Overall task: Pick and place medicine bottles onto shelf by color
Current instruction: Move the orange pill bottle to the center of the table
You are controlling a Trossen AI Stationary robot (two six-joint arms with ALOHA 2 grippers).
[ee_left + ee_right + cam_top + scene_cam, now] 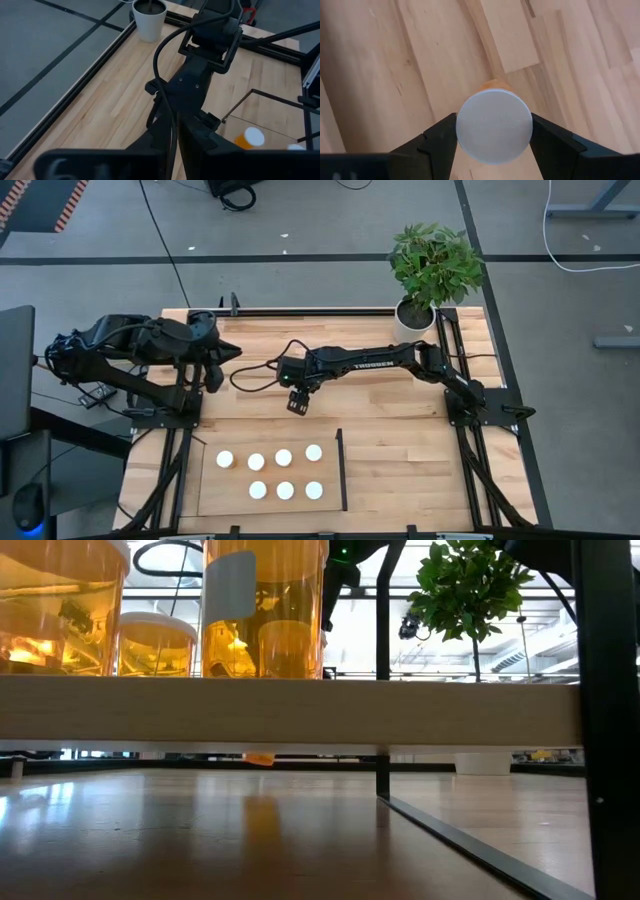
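Observation:
I will use my right gripper to set the bottle down on the bare table [304, 404] [479, 146] just past the far edge of the shelf.
The pale-wood shelf [215, 480] lies at the table's near middle, with a black upright strip [341, 470] on its right edge. Several orange medicine bottles with white caps [284, 457] stand on it in two rows; the low view shows them large [265, 610] above the board's edge [300, 710]. Just beyond the shelf's far edge, my right gripper [297, 402] [494, 120] is shut on one more bottle [492, 84]. My left gripper [215, 368] [172, 150] is shut on nothing, raised over the table's far left. My right gripper pinches the bottle's round white cap [465, 127] between its two fingers [437, 137], one on each side of the cap's rim. The fingers come steeply from above. The bottle stands upright below them, its orange body showing past the cap. Whether its base touches the table I cannot tell.
A green plant in a white pot [415, 313] [150, 17] stands at the table's far right corner. Black rails [470, 470] run along both sides of the table. Bare wood [410, 470] lies to the right of the shelf's strip.

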